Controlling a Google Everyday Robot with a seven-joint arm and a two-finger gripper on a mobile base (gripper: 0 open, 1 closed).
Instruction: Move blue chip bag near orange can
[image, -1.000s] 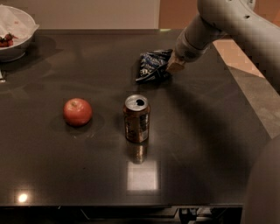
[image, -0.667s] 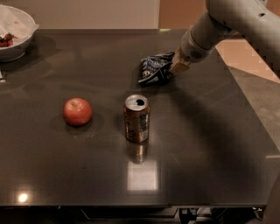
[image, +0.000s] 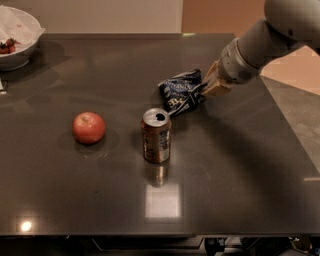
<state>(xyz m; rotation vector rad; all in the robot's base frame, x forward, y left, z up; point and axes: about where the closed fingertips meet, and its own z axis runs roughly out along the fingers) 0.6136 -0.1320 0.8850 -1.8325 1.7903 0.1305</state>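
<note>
The blue chip bag will be put down by my gripper against the orange can's side away from the apple (image: 190, 133).
The blue chip bag (image: 181, 92) is a crumpled dark-blue foil bag with white lettering, held over the dark table just behind and to the right of the orange can (image: 156, 135). The can stands upright near the table's middle, its silver top showing. My gripper (image: 206, 88) comes in from the upper right and is at the bag's right edge, its tan fingers (image: 216, 86) touching the foil.
A red-orange apple (image: 89, 127) sits left of the can. A white bowl (image: 17, 37) with dark food stands at the far left corner. The table's right edge (image: 290, 125) runs diagonally below my arm (image: 260, 45).
The arm has lifted and swung rightward at its upper part. The gripper has moved with the bag, holding it and bringing it toward the can.
</note>
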